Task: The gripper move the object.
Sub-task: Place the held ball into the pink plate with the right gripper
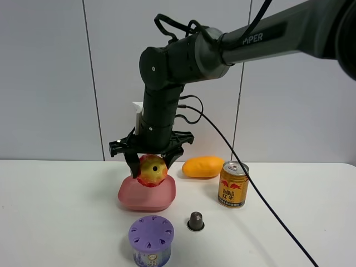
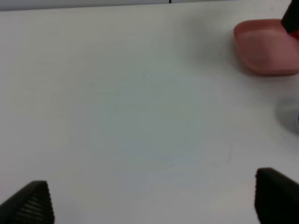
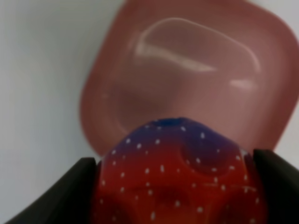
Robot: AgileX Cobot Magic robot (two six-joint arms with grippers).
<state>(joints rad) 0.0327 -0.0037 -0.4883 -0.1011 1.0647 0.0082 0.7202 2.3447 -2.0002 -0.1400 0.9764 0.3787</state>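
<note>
Next, I let go of the red-and-yellow ball with my right gripper in the middle of the pink square bowl (image 1: 149, 184) (image 3: 190, 77). The ball is held just above it now.
My right gripper (image 1: 151, 165) is shut on the red-and-yellow ball (image 1: 152, 170) and holds it just above the pink square bowl (image 1: 133, 197) in the exterior high view. In the right wrist view the ball (image 3: 177, 172) sits between the two black fingers (image 3: 70, 191), with the bowl (image 3: 112, 88) directly beneath. My left gripper (image 2: 152, 200) is open and empty over bare table; its arm is out of the exterior high view. The bowl also shows in the left wrist view (image 2: 264, 46).
An orange-yellow mango (image 1: 202, 166) lies behind the bowl to the right. A gold drink can (image 1: 233, 184) stands right of the bowl. A purple perforated tub (image 1: 151, 240) and a small dark capsule (image 1: 195, 221) sit in front. A black cable (image 1: 250, 183) hangs from the right arm above the white table (image 1: 55, 211).
</note>
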